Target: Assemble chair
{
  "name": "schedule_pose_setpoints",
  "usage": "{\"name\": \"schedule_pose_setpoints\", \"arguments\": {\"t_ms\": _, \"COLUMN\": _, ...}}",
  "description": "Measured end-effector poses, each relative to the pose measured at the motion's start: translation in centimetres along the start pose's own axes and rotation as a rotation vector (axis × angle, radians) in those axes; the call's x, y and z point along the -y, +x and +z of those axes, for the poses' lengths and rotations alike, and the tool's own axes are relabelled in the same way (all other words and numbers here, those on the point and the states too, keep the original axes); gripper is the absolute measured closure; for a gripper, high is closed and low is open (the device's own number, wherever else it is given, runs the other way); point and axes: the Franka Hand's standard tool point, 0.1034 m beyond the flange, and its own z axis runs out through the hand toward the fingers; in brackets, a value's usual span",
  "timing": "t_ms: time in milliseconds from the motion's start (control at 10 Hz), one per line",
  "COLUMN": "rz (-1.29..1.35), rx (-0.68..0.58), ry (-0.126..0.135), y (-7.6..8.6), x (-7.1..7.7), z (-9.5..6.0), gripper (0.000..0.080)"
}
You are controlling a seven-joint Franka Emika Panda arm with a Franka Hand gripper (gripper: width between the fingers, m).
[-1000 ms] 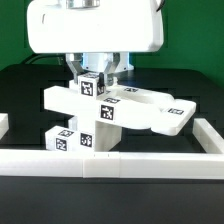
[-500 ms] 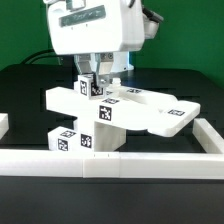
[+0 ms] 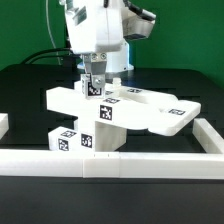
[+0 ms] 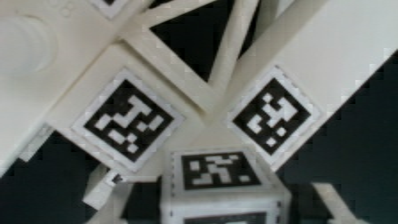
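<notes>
The chair slants to the front bar, so my gripper needs to open, turn broadside and grab the small block (image 3: 94, 87) by its other sides before it swings the chair square.
The chair (image 3: 150, 112) stands partly joined in the middle of the exterior view: flat white tagged bars and a rounded seat plate rest on blocky legs (image 3: 75, 138). A small white tagged block (image 3: 95, 90) stands upright on top of it. My gripper (image 3: 94, 82) reaches straight down from above and is shut on that block, one finger on each side. In the wrist view the block (image 4: 217, 170) sits between my fingers (image 4: 107, 190), with my gripper (image 4: 217, 194) over two tagged chair bars (image 4: 125, 118) that meet in a V.
A long white border rail (image 3: 110, 163) runs along the front, and a second rail (image 3: 210, 135) runs along the exterior view's right. Cables (image 3: 52, 55) trail over the black table behind the arm.
My wrist has turned about its vertical axis over the same spot, and the small block has turned with it. The rest of the chair has shifted slightly to the right.
</notes>
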Motion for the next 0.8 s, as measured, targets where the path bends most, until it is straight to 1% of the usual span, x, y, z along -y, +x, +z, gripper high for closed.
{"name": "schedule_pose_setpoints", "arguments": {"t_ms": 100, "rz": 0.094, "rx": 0.011, "ry": 0.013, "y": 0.1, "x": 0.03, "z": 0.01, "gripper": 0.0515}}
{"name": "schedule_pose_setpoints", "arguments": {"t_ms": 400, "rz": 0.295, "rx": 0.026, "ry": 0.024, "y": -0.06, "x": 0.11, "z": 0.05, "gripper": 0.0515}}
{"name": "schedule_pose_setpoints", "arguments": {"t_ms": 500, "rz": 0.293, "rx": 0.026, "ry": 0.024, "y": -0.07, "x": 0.11, "z": 0.06, "gripper": 0.0515}}
{"name": "schedule_pose_setpoints", "arguments": {"t_ms": 600, "rz": 0.278, "rx": 0.026, "ry": 0.023, "y": -0.08, "x": 0.1, "z": 0.08, "gripper": 0.0443}}
{"name": "schedule_pose_setpoints", "arguments": {"t_ms": 700, "rz": 0.246, "rx": 0.025, "ry": 0.023, "y": -0.08, "x": 0.09, "z": 0.1, "gripper": 0.0303}}
{"name": "schedule_pose_setpoints", "arguments": {"t_ms": 800, "rz": 0.234, "rx": 0.026, "ry": 0.022, "y": -0.12, "x": 0.07, "z": 0.11, "gripper": 0.0303}}
